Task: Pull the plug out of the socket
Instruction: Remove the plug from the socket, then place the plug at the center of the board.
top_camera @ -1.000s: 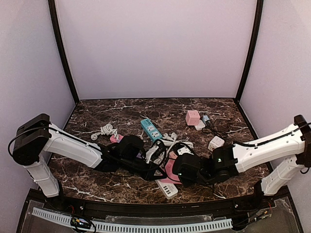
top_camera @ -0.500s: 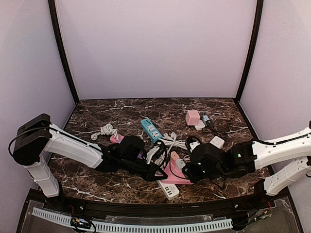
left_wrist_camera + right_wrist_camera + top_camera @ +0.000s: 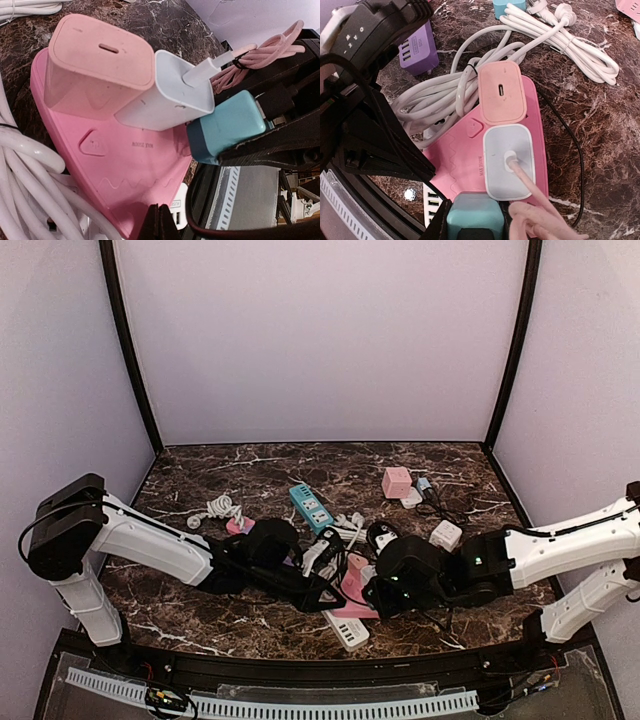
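Observation:
Next, I let go of the teal plug with my right gripper on the marble (image 3: 408, 533) (image 3: 635, 69) between the coiled white cables and the white adapter.
A pink socket (image 3: 462, 160) (image 3: 125, 165) (image 3: 352, 592) lies flat on the marble table. Two plugs stand in a row on it, a pink plug (image 3: 501, 92) (image 3: 97, 65) and a white plug (image 3: 509, 160) (image 3: 170, 95) with a pink cable (image 3: 540, 220), and a teal plug (image 3: 475, 217) (image 3: 227, 125) has been pulled out at the near end. My right gripper (image 3: 475, 225) (image 3: 378, 590) is shut on the teal plug, whose base is tilted off the socket's face. My left gripper (image 3: 161, 210) (image 3: 332, 592) is shut with nothing between its fingers. Its tips press on the socket's near corner.
Coiled white cables (image 3: 445, 95) lie against the socket's left side. A white USB strip (image 3: 432, 205) sits under its corner, and a purple charger (image 3: 417, 50) lies behind. Further back are a teal power strip (image 3: 311, 506), a pink cube (image 3: 397, 481) and a white adapter (image 3: 445, 534).
My right gripper swung right with the teal plug, then came back left, and the pink socket shifted slightly with it. The left arm has stayed put.

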